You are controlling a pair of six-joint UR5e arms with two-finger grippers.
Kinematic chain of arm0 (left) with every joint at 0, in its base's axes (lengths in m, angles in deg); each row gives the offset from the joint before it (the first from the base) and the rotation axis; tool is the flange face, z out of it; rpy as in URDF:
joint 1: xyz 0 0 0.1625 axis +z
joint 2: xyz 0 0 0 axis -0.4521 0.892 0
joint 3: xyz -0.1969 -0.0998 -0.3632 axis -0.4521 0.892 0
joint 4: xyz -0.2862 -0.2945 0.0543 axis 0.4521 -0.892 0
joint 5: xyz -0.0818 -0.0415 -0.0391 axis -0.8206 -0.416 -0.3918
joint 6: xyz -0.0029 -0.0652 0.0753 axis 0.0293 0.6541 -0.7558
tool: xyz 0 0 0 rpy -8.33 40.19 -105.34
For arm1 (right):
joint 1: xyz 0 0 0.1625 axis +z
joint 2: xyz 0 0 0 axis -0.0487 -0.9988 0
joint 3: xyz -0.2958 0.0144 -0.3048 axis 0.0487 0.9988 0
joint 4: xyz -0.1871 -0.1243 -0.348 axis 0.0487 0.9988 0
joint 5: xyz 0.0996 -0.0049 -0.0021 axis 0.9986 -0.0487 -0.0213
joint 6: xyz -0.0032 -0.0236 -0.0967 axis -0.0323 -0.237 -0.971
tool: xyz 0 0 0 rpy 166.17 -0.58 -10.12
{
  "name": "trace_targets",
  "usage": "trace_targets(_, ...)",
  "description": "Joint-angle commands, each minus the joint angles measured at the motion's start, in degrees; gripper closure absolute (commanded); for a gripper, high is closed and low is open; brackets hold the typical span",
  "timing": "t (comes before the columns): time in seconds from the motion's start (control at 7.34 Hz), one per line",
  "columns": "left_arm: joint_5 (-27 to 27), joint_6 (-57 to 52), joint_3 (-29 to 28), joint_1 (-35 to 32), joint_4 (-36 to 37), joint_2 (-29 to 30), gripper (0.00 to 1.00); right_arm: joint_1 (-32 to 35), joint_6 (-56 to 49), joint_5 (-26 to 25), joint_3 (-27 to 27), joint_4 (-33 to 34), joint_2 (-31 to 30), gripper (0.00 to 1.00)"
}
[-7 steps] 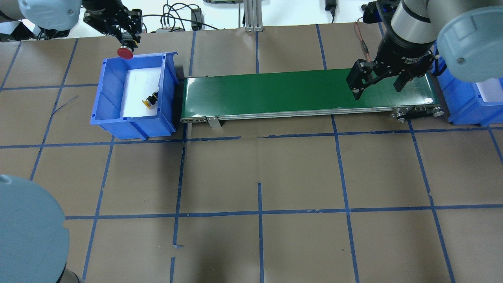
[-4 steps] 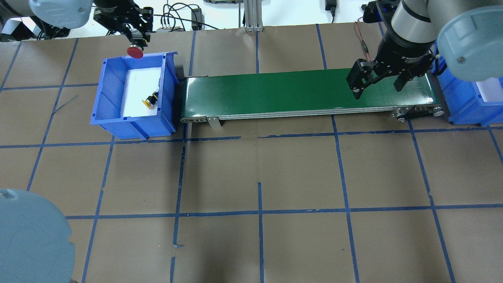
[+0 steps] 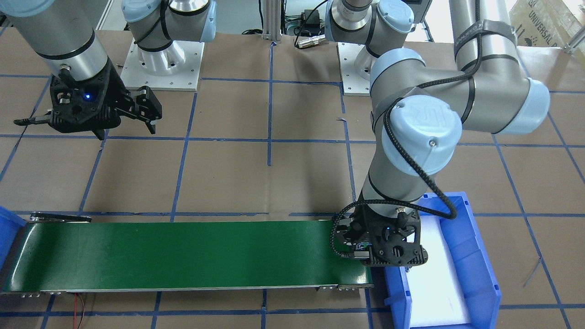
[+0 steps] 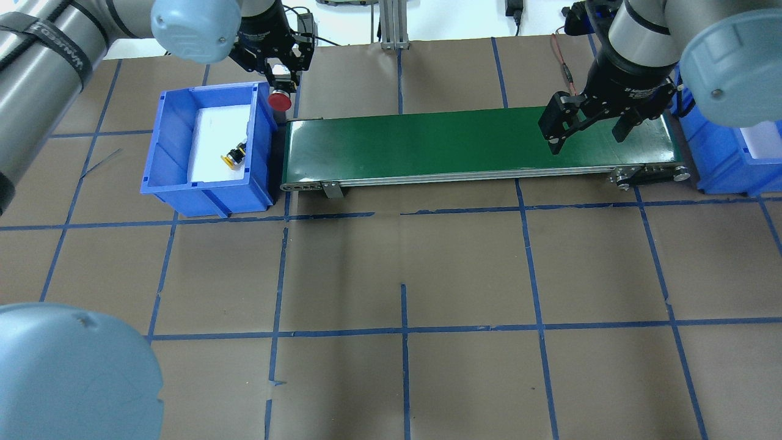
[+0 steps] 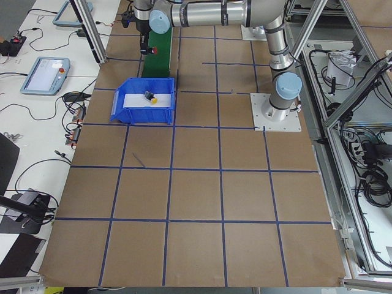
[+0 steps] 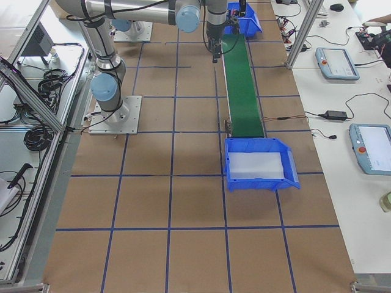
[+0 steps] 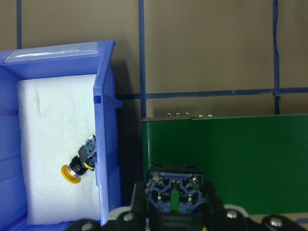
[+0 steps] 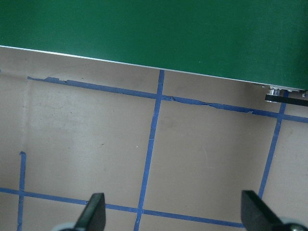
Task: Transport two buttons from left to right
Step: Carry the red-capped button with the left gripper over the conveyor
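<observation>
My left gripper has the red-capped button to put down. It will let go of it on the green conveyor belt's edge [image 3: 313, 279] [image 7: 224, 133], just past the small metal brackets.
My left gripper [image 4: 282, 78] is shut on the red-capped button [image 4: 280, 101] and holds it in the air at the blue left bin's [image 4: 153, 165] far right corner, by the left end of the green conveyor belt [image 4: 476, 140]. In the left wrist view the button's grey contact block [image 7: 173, 199] sits between the jaws above the belt's end [image 7: 231, 159]. The yellow-capped button [image 4: 234, 156] lies on its side on white foam in the left bin; it also shows in the left wrist view [image 7: 79, 166]. My right gripper [image 4: 588, 134] is open and empty over the table in front of the belt's right half.
A second blue bin [image 4: 721, 159] with white foam stands just past the belt's right end, also in the exterior right view [image 6: 259, 162]. Brown table paper carries a blue tape grid. Cables and boxes lie along the table's far edge [image 4: 305, 27].
My left gripper has carried the red button to the right, from above the left bin's far rim to its far right corner by the belt's end. The right arm has not moved.
</observation>
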Motion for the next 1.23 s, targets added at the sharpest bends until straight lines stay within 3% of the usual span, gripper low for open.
trace_targets(0.0, -0.01, 2.66, -0.06, -2.28, 3.20, 2.39, 0.84, 0.00, 0.00, 0.00, 0.00, 0.00, 0.00, 0.00)
trace_targets(0.95, 0.17, 5.22, 0.03, -4.65, 11.37, 10.73, 0.84, 0.00, 0.00, 0.00, 0.00, 0.00, 0.00, 0.00)
trace_targets(1.09, 0.43, 5.13, 0.12, -4.66, 12.78, 11.44, 0.27, 0.00, 0.00, 0.00, -0.08, 0.00, 0.00, 0.00)
